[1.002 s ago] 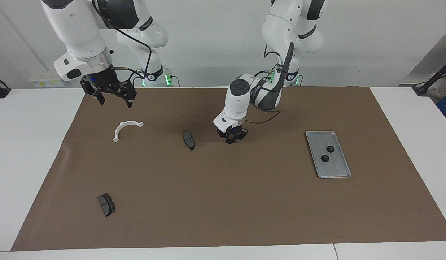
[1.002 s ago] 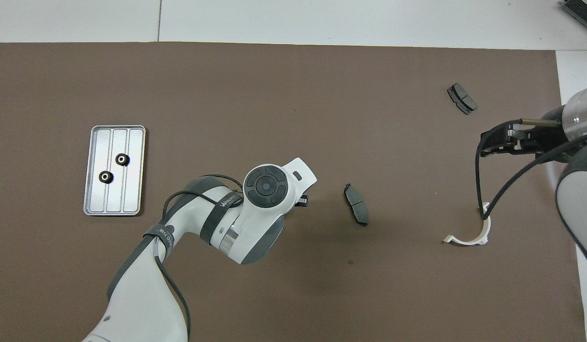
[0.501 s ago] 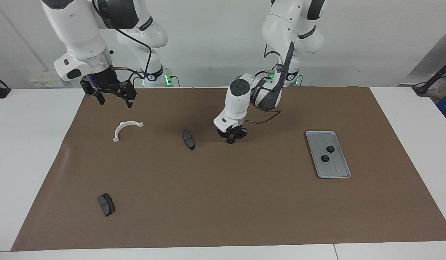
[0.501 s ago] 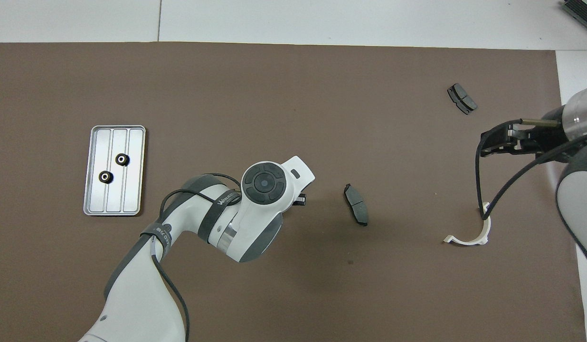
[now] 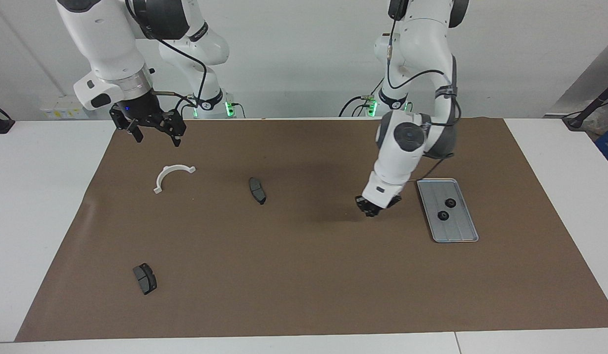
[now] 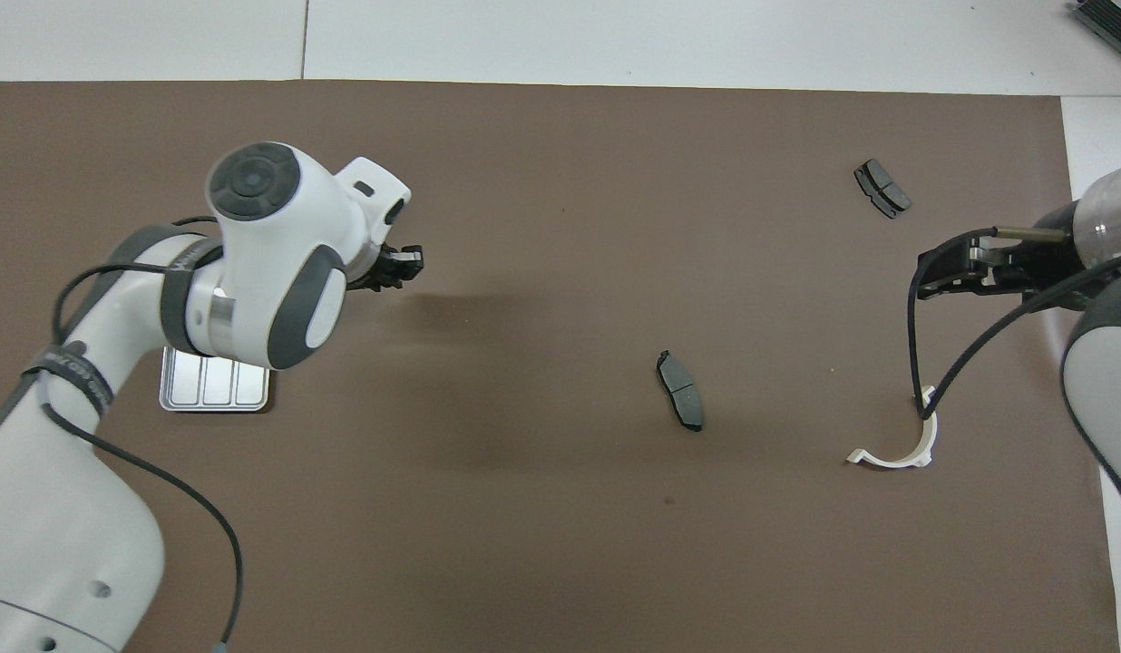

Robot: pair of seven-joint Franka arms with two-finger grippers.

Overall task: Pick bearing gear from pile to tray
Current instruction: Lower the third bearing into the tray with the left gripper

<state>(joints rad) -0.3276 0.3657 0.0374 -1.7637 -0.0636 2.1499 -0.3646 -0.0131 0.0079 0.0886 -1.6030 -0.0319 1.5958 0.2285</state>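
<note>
Next, my left gripper lets go of the bearing gear near the middle of the silver tray (image 6: pixel 234 305), beside the black gears.
My left gripper (image 5: pixel 372 208) hangs over the brown mat just beside the silver tray (image 5: pixel 462 232). Its fingers are together on a small dark bearing gear that barely shows. It also shows in the overhead view (image 6: pixel 401 268), where the left arm covers most of the tray (image 6: pixel 216 396). Two black gears (image 5: pixel 450 202) (image 5: pixel 442 215) lie in the tray. No loose gear shows on the mat. My right gripper (image 5: pixel 156 138) is open and empty, waiting over the mat above the white half-ring bracket (image 5: pixel 172 175).
One dark grey pad (image 5: pixel 257 190) lies mid-mat and shows in the overhead view (image 6: pixel 680 403). Another pad (image 5: pixel 144 278) lies farther from the robots at the right arm's end. The bracket (image 6: pixel 905 451) lies nearer to the robots there. The brown mat (image 5: pixel 304 275) covers the table.
My left gripper has risen from the mat near the middle pad and swung toward the tray. The right arm has not moved.
</note>
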